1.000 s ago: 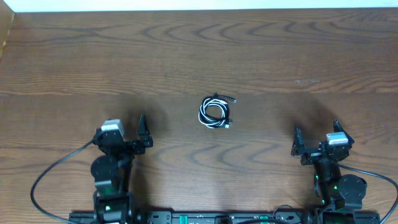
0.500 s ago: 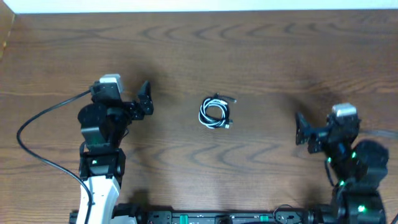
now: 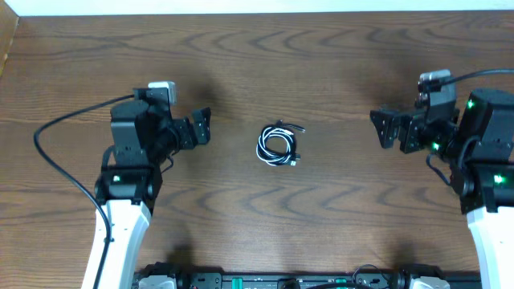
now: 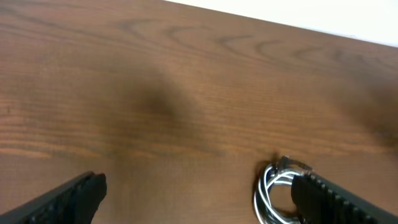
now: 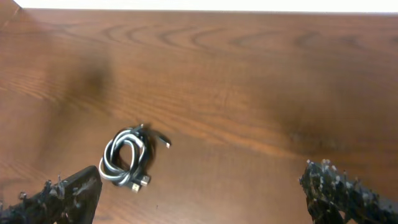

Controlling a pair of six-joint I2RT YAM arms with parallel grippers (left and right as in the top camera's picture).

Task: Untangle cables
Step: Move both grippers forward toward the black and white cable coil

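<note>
Next, my left gripper closes on the coil's side (image 3: 259, 148) (image 4: 257, 200) opposite the plug ends and takes hold of the cables where they are nearest to it.
The cables (image 3: 278, 145) lie wound in a small black-and-white coil at the middle of the wooden table, with plug ends sticking out. The coil also shows in the left wrist view (image 4: 275, 191), partly behind a finger, and in the right wrist view (image 5: 127, 159). My left gripper (image 3: 201, 128) is open and empty, left of the coil and pointing down and forward past it. My right gripper (image 3: 387, 130) is open and empty, right of the coil and pointing down and toward the back, not at it. Both hang above the table, apart from the coil.
The wooden table (image 3: 321, 64) stretches around the coil, its far edge meeting a white wall. Thick black robot cables (image 3: 56, 172) trail from the left arm toward the front edge. The arm bases stand at the front left and front right.
Both arms have risen from the front edge and swung away from it. The grippers now sit level with the coil on either side. The coil has not moved.
</note>
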